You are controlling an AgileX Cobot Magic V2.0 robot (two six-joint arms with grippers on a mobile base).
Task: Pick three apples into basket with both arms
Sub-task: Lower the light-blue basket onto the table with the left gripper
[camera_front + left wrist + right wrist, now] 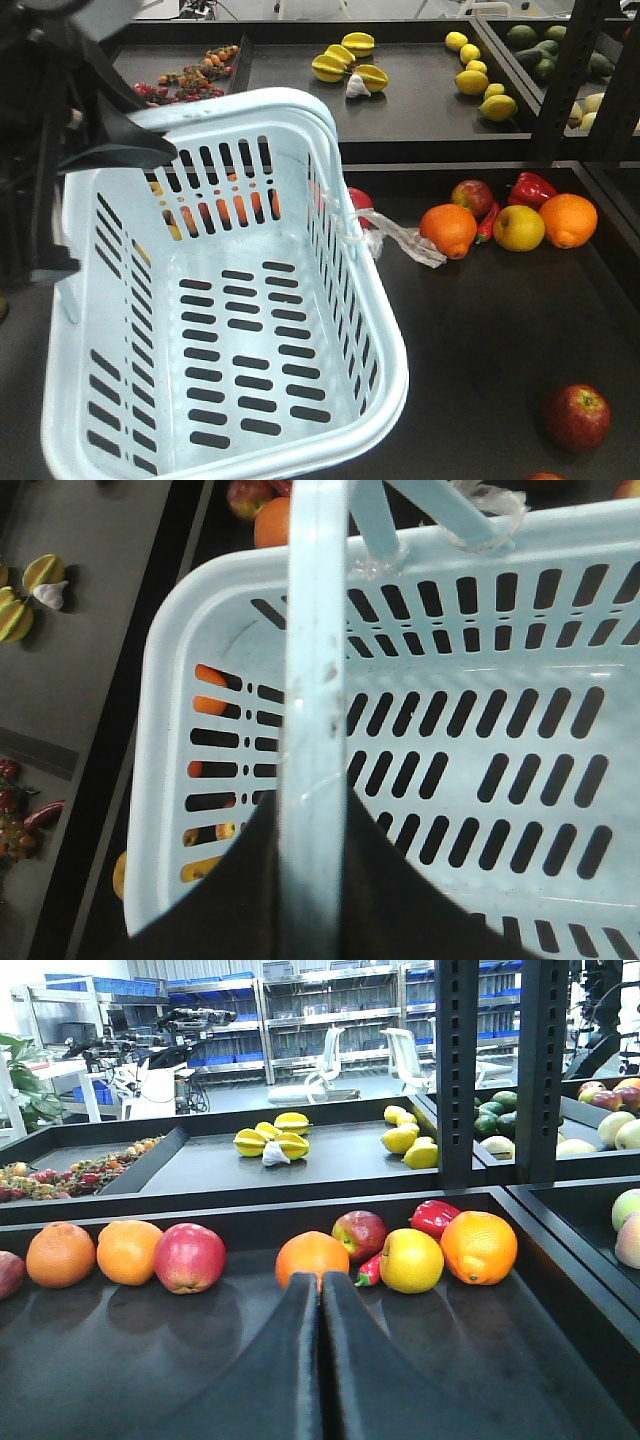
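Note:
The robot's left gripper needs to release the pale blue basket on the dark tray's front middle (pixel 358 400), next to the front red apple.
The pale blue basket (pixel 372 330) hangs tilted at the left with nothing inside. My left gripper (pixel 313 815) is shut on its handle (pixel 315 660); the black left arm (pixel 40 130) shows at the left edge. One red apple (pixel 577 417) lies at the front right, and another (pixel 472 197) sits behind an orange. In the right wrist view, a red apple (pixel 190 1257) rests left of centre and a second apple (pixel 360 1234) behind the orange. My right gripper (pixel 320 1282) is shut and holds nothing, low over the dark tray and pointing at that orange (pixel 312 1258).
Oranges (pixel 448 230) (pixel 568 220), a yellow apple (pixel 518 227) and a red pepper (pixel 533 187) line the tray's back wall. A clear plastic scrap (pixel 405 240) hangs off the basket rim. Starfruit (pixel 345 58) and lemons (pixel 472 80) lie on the tray behind. A black upright post (pixel 570 70) stands at right.

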